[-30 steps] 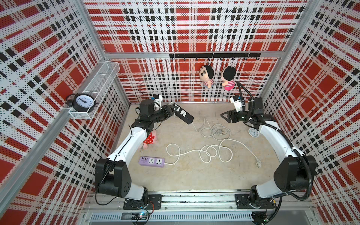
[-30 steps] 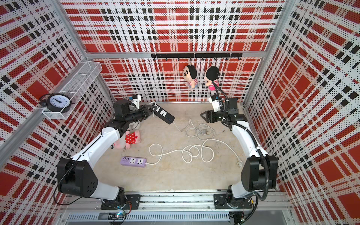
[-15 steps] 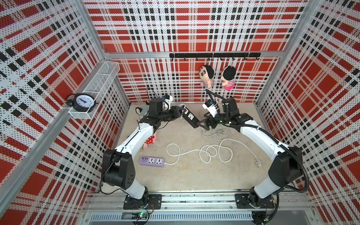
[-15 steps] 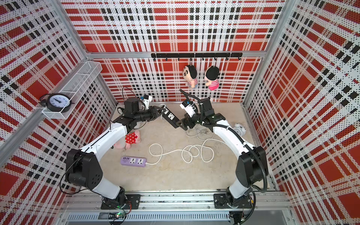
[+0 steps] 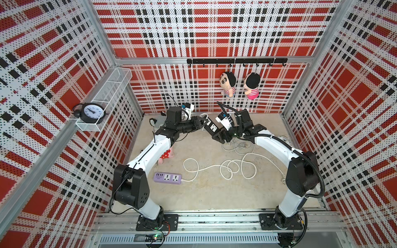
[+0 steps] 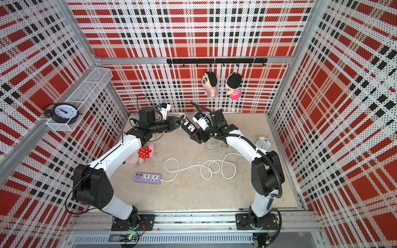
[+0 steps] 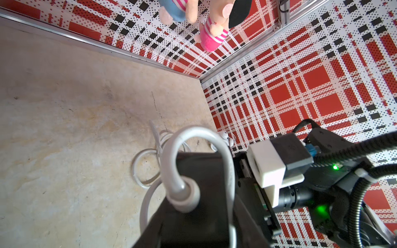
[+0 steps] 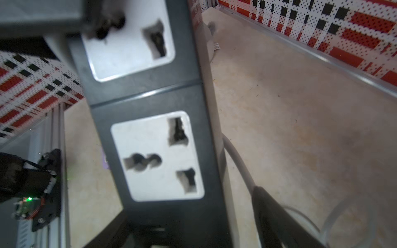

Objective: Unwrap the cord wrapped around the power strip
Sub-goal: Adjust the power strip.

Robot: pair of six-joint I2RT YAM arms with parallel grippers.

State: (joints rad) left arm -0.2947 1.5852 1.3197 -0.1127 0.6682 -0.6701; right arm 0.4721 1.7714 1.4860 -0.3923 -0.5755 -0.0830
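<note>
The white cord runs along the power strip's side inside my left gripper's fingers. Next, I open them, free the cord and grip only the power strip's end (image 7: 204, 165).
A black power strip (image 5: 211, 128) (image 6: 190, 126) with white sockets hangs tilted in the air at the back middle. My left gripper (image 5: 203, 124) (image 7: 197, 225) is shut on its cord end. There the white cord (image 7: 193, 133) loops out of the end and back along one side. My right gripper (image 5: 218, 136) (image 8: 193, 225) straddles the strip's (image 8: 159, 107) other end. A gap shows between one of its fingers (image 8: 279, 214) and the strip's side, and the cord (image 8: 238, 163) runs through that gap. More cord (image 5: 238, 146) lies piled on the floor below.
A purple power strip (image 5: 167, 178) lies near the front with its own white cord (image 5: 214, 167) looped across the floor. A red spotted plush (image 5: 166, 153) sits under my left arm. A white alarm clock (image 6: 264, 141) stands at the right wall. Two dolls (image 5: 227, 83) hang at the back.
My right arm swung in from the back right to the strip and its jaws now sit round the free end. My left arm carried the strip a little toward the middle.
</note>
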